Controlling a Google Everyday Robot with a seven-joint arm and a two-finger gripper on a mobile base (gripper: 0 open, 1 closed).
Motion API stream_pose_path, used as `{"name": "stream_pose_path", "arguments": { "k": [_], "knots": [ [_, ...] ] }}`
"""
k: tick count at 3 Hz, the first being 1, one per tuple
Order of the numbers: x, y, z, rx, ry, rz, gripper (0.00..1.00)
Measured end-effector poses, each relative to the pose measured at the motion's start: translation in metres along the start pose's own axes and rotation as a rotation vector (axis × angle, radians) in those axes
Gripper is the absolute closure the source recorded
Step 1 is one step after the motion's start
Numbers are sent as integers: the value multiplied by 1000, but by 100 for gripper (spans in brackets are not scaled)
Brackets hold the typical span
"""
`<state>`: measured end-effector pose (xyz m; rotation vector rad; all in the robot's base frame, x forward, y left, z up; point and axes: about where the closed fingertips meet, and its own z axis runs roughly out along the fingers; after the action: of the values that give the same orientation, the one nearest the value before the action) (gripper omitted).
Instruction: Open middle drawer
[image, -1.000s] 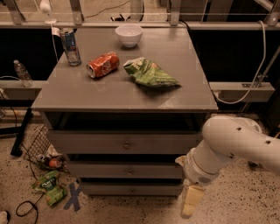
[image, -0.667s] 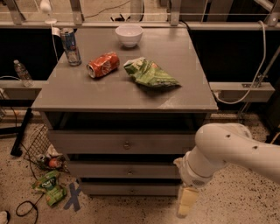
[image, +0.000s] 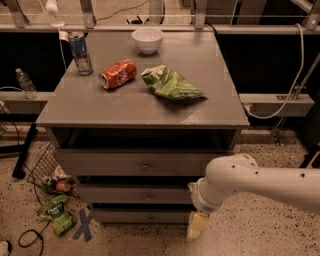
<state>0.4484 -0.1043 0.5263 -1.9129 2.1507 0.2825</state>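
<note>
My gripper is to close next on the middle drawer's top edge (image: 182, 187), and it should grip between the knob and the end nearest the white arm.
The grey cabinet (image: 100, 107) has three drawer fronts, all closed. The middle drawer (image: 120, 194) is a flat grey front with a small round knob (image: 148, 196), below the taller top drawer (image: 100, 162) and above the lowest drawer (image: 130, 216). My gripper (image: 196, 226) hangs at the end of the white arm (image: 260, 180). It is low, at the cabinet's front right corner, level with the lowest drawer. It is right of the middle drawer's knob and a little below it, and it does not touch the knob.
On the cabinet top are a white bowl (image: 147, 39), a lying red can (image: 118, 73), a green chip bag (image: 171, 84) and an upright can (image: 80, 53). Left on the floor are a wire basket (image: 42, 162), green litter (image: 57, 214) and a cable (image: 27, 237).
The arm and gripper have moved left, closer to the cabinet's front right corner. The drawers have not moved.
</note>
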Motion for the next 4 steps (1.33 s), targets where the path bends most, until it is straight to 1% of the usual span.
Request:
{"name": "stream_pose_path", "arguments": {
  "k": [1, 2, 3, 4],
  "knots": [
    [0, 0, 0, 0, 0, 0, 0],
    [11, -6, 18, 38, -18, 1, 0],
    [26, -25, 45, 107, -69, -7, 0],
    [31, -41, 58, 147, -109, -21, 0]
  ]
}}
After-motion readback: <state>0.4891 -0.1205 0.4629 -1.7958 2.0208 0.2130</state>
